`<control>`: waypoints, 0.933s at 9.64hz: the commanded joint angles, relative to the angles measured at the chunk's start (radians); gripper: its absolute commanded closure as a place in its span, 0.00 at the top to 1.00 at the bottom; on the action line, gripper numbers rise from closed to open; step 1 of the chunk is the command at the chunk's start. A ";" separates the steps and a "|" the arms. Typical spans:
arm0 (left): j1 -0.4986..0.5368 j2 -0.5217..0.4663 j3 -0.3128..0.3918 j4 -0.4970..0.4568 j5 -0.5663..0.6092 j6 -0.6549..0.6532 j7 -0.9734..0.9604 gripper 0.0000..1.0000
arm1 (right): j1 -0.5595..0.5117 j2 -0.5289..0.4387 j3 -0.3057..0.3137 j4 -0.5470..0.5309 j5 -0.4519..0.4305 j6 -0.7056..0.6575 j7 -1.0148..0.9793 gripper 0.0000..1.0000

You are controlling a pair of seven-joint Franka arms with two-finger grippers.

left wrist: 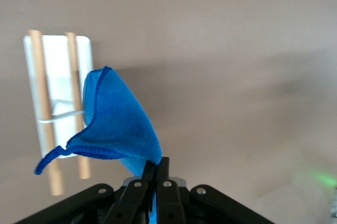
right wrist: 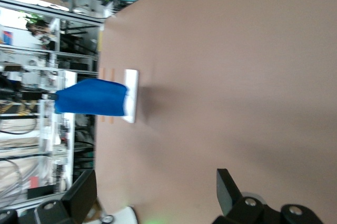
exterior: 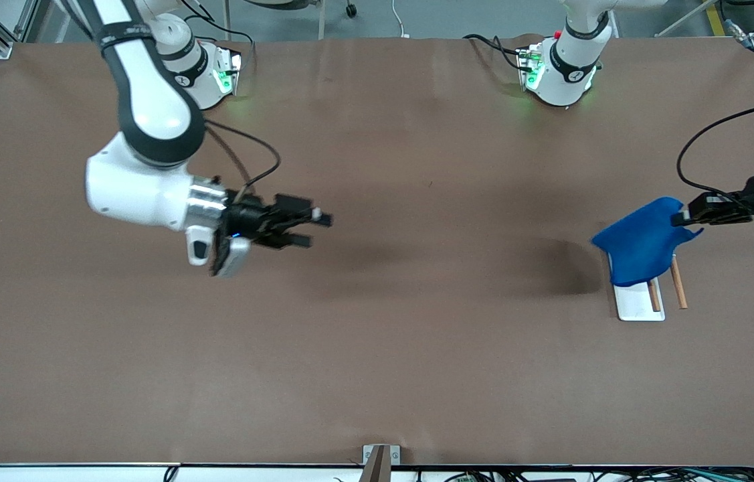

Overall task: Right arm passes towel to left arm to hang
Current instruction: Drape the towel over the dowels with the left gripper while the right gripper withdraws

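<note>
Next, my left gripper releases the blue towel so that it lies draped across the wooden posts of the rack [left wrist: 63, 118], above the rack's white base.
The blue towel [exterior: 641, 244] hangs from the middle of one edge, with my left gripper [exterior: 678, 219] shut on that edge. It hangs over the rack [exterior: 641, 304], a white base with two wooden posts [exterior: 679, 284], and hides the part of the rack farther from the front camera. In the left wrist view the towel [left wrist: 116, 124] spreads from the shut left gripper [left wrist: 157, 166] above the rack [left wrist: 58, 71]. My right gripper [exterior: 313, 229] is open and empty, over bare table toward the right arm's end. Its wrist view shows the right gripper [right wrist: 152, 190] spread wide, with the towel [right wrist: 92, 97] far off.
Brown table [exterior: 417, 335] all around. A black cable [exterior: 718, 134] loops near the left arm's end of the table. A small metal bracket [exterior: 380, 458] sits at the table edge nearest the front camera. Both arm bases stand along the edge farthest from that camera.
</note>
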 commanded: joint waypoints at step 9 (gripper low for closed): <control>0.116 0.235 0.158 0.043 0.050 0.044 0.398 0.45 | -0.379 -0.127 0.025 0.184 -1.013 -0.401 0.346 1.00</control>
